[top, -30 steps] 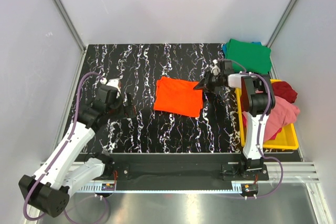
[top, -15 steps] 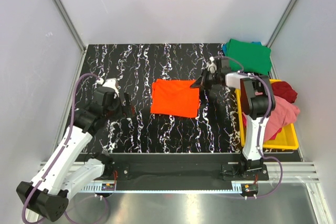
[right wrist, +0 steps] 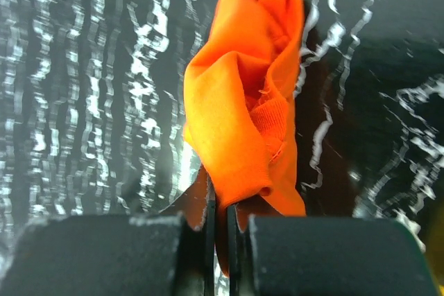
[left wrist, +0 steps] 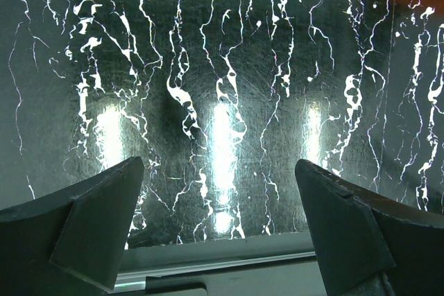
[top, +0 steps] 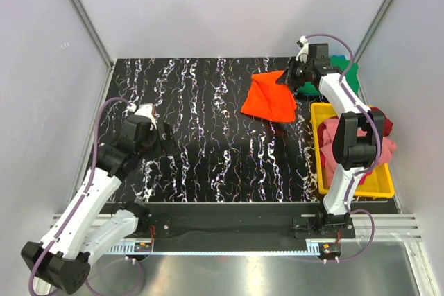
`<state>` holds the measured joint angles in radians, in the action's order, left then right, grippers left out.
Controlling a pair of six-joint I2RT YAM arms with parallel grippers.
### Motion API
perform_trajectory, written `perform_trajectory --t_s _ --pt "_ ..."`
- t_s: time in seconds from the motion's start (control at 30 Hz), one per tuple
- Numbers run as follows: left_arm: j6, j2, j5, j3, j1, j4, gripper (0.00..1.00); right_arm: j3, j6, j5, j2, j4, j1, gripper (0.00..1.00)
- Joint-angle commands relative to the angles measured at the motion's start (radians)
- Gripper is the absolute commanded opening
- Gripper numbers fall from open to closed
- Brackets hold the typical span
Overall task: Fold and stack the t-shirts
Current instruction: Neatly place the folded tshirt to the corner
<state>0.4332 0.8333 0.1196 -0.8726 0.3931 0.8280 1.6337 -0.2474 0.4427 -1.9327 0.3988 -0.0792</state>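
Observation:
I need to use my right gripper to lay the orange t-shirt down on top of the folded green t-shirt (top: 329,76), which is behind the yellow tray.
The folded orange t-shirt (top: 269,99) hangs from my right gripper (top: 285,78), lifted off the black marbled table near its back right. In the right wrist view the jaws are shut on an edge of the orange shirt (right wrist: 243,116), which droops away from the gripper (right wrist: 220,220). A folded green t-shirt (top: 341,73) lies at the back right corner, partly hidden by the right arm, with a blue one showing under it. Dark red (top: 380,119) and pink (top: 354,154) shirts lie in the yellow tray (top: 363,189). My left gripper (top: 166,142) is open and empty over the left of the table (left wrist: 218,192).
The yellow tray stands along the right edge beside the right arm. White walls and metal posts close in the table on three sides. The black marbled top (top: 208,150) spreads between the two arms.
My right gripper has lifted the orange shirt off the middle of the table and carried it back and right toward the green shirt. The left arm has barely moved.

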Motion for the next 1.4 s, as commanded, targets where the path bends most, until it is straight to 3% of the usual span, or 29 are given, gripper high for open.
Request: perform_trajectory --t_s 0.0,0.77,1.37 --pt "-0.013 -0.033 0.025 0.007 0.000 -0.047 0.97 0.035 0.085 -0.084 0.052 0.066 -0.008 0.00" --pt "-0.024 -0.023 -0.014 0.011 0.000 -0.056 0.97 0.327 0.329 -0.346 0.044 0.253 0.022 0.00" --pt "-0.027 0.004 -0.029 0.014 0.000 -0.061 0.97 0.709 0.355 -0.317 -0.094 0.365 0.134 0.00"
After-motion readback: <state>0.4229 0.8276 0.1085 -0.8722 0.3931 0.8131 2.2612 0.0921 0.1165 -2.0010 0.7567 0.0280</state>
